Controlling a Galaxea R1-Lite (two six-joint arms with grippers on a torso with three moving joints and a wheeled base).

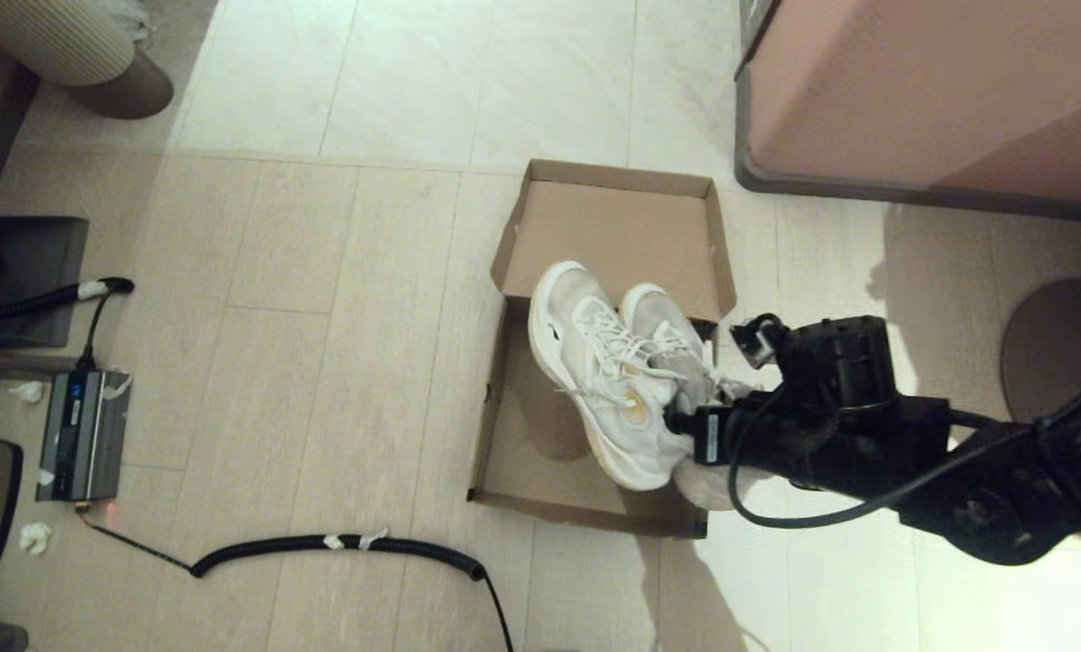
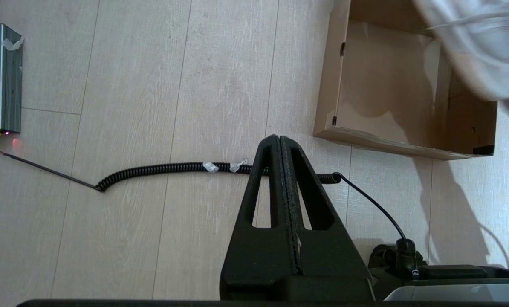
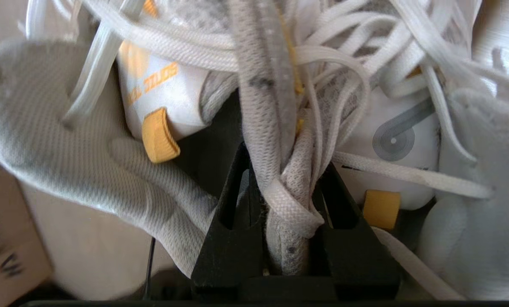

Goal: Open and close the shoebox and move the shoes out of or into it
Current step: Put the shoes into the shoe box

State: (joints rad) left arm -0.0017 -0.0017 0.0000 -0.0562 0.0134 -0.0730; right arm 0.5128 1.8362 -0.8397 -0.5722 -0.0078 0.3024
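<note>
My right gripper has both white sneakers to put down. It will let go of them in the middle of the open shoebox's bottom (image 1: 607,436), toes toward the lid.
The brown cardboard shoebox (image 1: 527,444) lies open on the floor, its lid (image 1: 622,235) flipped back flat. Both white mesh sneakers (image 1: 608,389) hang tilted over the box's right half, toes toward the lid and heels over the box's right wall. My right gripper (image 1: 685,421) reaches in from the right and is shut on the bunched collars of the two shoes (image 3: 67,128), with fabric and laces pinched between its fingers (image 3: 233,221). My left gripper (image 2: 279,138) hovers shut and empty over the floor, in front of the box (image 2: 386,85).
A large pinkish-brown furniture block (image 1: 930,91) stands at the back right. A coiled black cable (image 1: 341,543) runs along the floor in front of the box to a grey power unit (image 1: 83,435) at the left. A round base (image 1: 1061,349) sits at the right.
</note>
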